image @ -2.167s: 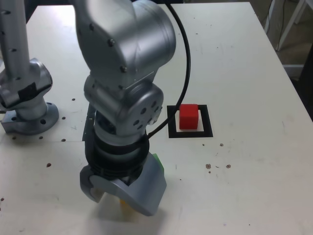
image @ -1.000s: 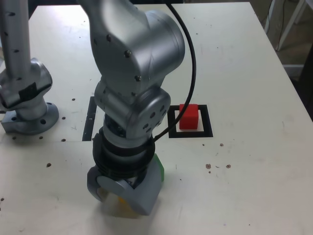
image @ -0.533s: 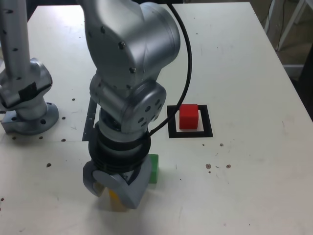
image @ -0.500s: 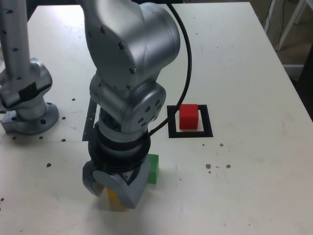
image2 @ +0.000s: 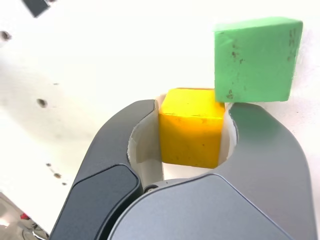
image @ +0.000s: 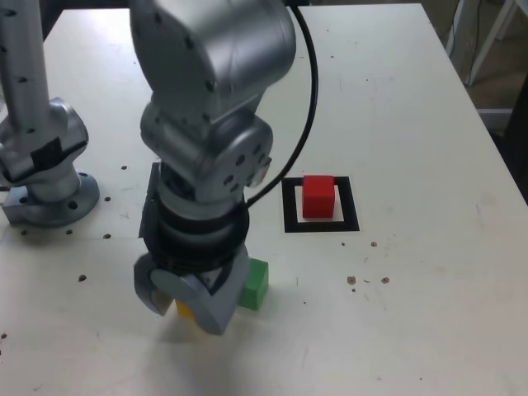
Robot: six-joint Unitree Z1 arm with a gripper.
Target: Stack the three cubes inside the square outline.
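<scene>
Next, my gripper releases the yellow cube, now near the table's front edge, and leaves it on top of the red cube (image: pixel 320 176) that is inside the square outline.
My gripper (image: pixel 188 307) (image2: pixel 192 131) is shut on the yellow cube (image2: pixel 191 127), whose sliver (image: pixel 185 311) peeks out between the jaws near the table's front edge in the exterior view. The green cube (image: pixel 252 283) (image2: pixel 256 59) lies on the table right beside the gripper; in the wrist view its corner touches the yellow cube's corner. The red cube (image: pixel 318 196) sits inside the square outline (image: pixel 321 223), to the exterior view's right of the arm. Whether the yellow cube rests on the table or is lifted cannot be told.
My own arm's grey base (image: pixel 41 169) stands at the exterior view's left. A thin black strip (image: pixel 148 214) lies behind my wrist. Dark specks (image: pixel 367 280) dot the white table (image: pixel 396 115). A white frame (image: pixel 495 33) stands beyond the table's right edge.
The jaws have closed on the yellow cube. The wrist has shifted a little toward the exterior view's left, uncovering more of the green cube. The red cube has stayed put.
</scene>
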